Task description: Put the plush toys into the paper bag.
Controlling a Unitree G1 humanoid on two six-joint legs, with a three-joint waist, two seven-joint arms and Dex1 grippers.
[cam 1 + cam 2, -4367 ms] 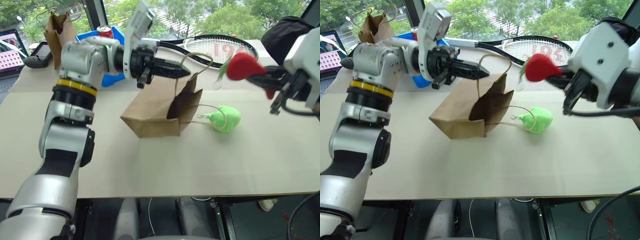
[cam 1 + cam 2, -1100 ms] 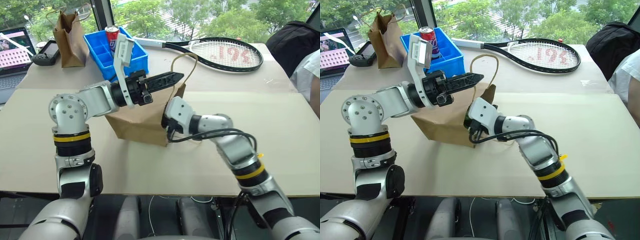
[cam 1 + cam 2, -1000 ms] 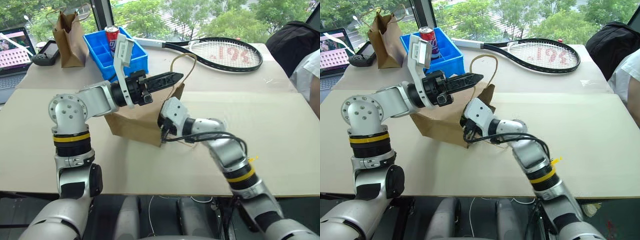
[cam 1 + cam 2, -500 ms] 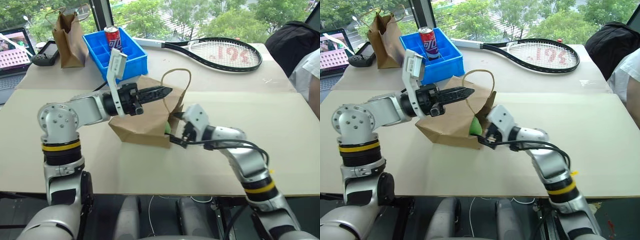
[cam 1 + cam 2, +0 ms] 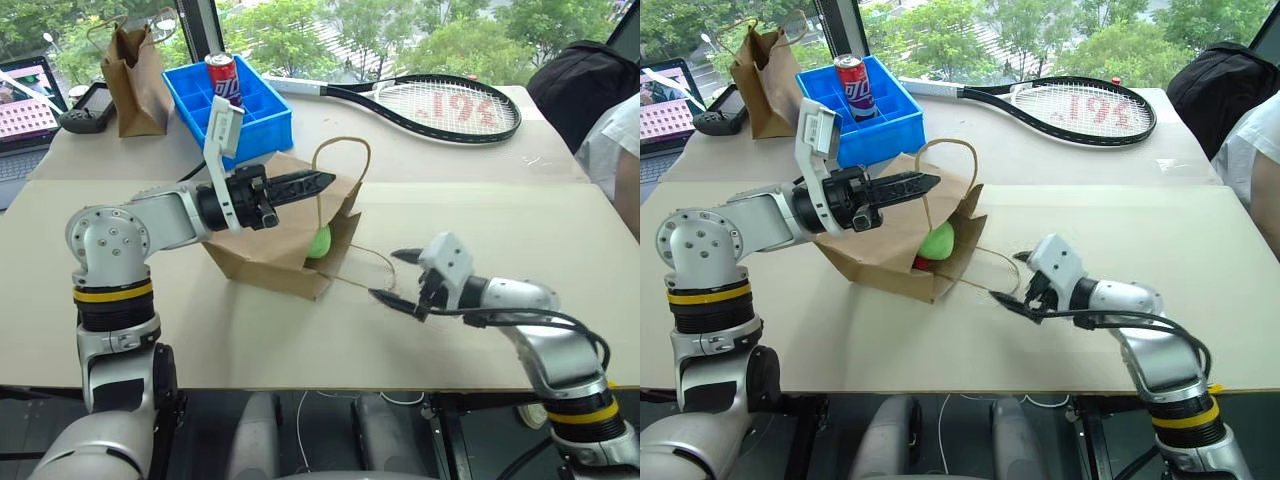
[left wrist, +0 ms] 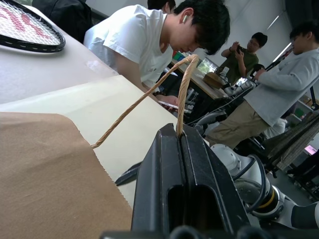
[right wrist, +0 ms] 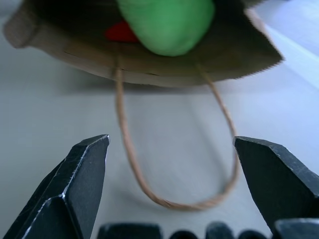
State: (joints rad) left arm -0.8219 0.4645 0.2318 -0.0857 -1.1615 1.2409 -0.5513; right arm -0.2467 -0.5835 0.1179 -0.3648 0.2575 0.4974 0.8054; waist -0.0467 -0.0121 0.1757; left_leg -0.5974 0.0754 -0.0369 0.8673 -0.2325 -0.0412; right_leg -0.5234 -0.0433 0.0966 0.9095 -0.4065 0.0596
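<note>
The paper bag is to end up standing upright on the table [image 5: 315, 262] with the light-green plush toy inside it. Next, my left gripper lets go of it there.
The paper bag [image 5: 270, 250] lies on its side on the table, its mouth towards my right arm. My left gripper [image 5: 328, 179] is shut on the bag's upper cord handle [image 6: 185, 79] and holds it up. The light-green plush toy [image 5: 935, 241] sits just inside the bag's mouth. Below and behind it a bit of the red chili plush toy [image 7: 121, 31] shows. My right gripper [image 5: 385, 273] is open and holds nothing. It hovers low over the table a short way outside the mouth, over the bag's lower handle [image 7: 164, 199], which lies flat on the table.
A blue bin [image 5: 262, 105] with a drink can [image 5: 222, 73] stands behind the bag. Beyond it lies a tennis racket [image 5: 440, 100]. A narrower brown bag [image 5: 135, 70] and a laptop [image 5: 25, 95] are at the far left. People [image 6: 149, 40] stand past the table's right side.
My right gripper came out of the bag's mouth, opened and drew back to the right, leaving the green toy inside. The left gripper kept hold of the handle.
</note>
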